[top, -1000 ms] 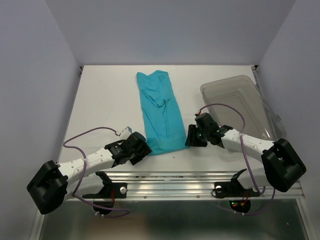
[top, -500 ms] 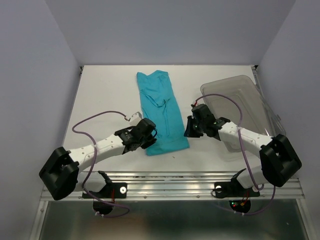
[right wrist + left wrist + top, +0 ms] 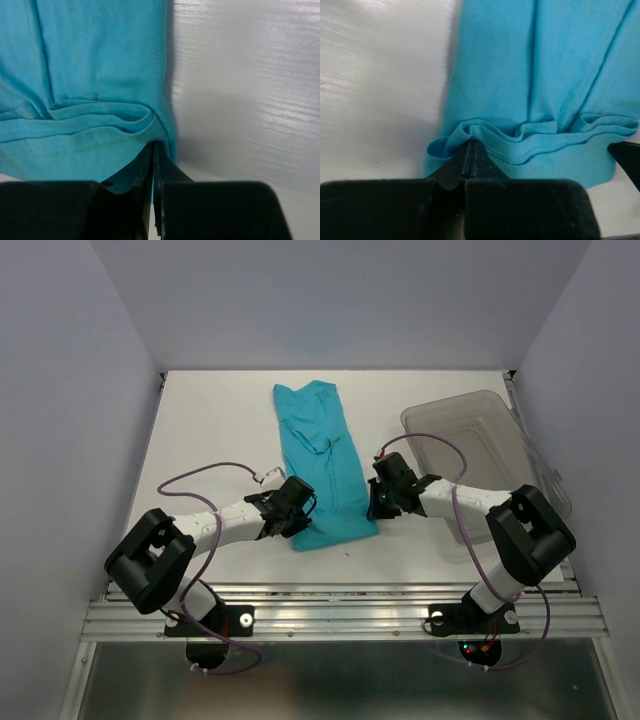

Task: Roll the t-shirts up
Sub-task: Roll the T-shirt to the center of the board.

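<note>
My left gripper should lift clear of the bunched edge of the turned-over hem, where it is now, and take the near folded corner point(image 3: 298, 544) to roll further.
The teal t-shirt point(image 3: 320, 455) lies folded into a long narrow strip down the middle of the white table, neck end far, hem end near. My left gripper point(image 3: 303, 510) sits at the hem's near left corner. In the left wrist view its jaws point(image 3: 472, 145) are shut on a bunched fold of the stitched hem point(image 3: 530, 155). My right gripper point(image 3: 374, 504) is at the hem's near right corner. In the right wrist view it point(image 3: 153, 147) is shut on the t-shirt point(image 3: 90, 65) edge, with teal cloth showing between the jaws. The hem is turned over in soft layers between both grippers.
A clear grey-tinted plastic bin point(image 3: 450, 405) stands at the right of the table, just behind the right arm. Bare white table point(image 3: 210, 430) lies left of the shirt. Purple cables loop over both arms. A metal rail runs along the near edge.
Both arms have moved in from the near side to the hem corners. Both grippers have shut on the cloth, and the hem edge has stayed about where it was.
</note>
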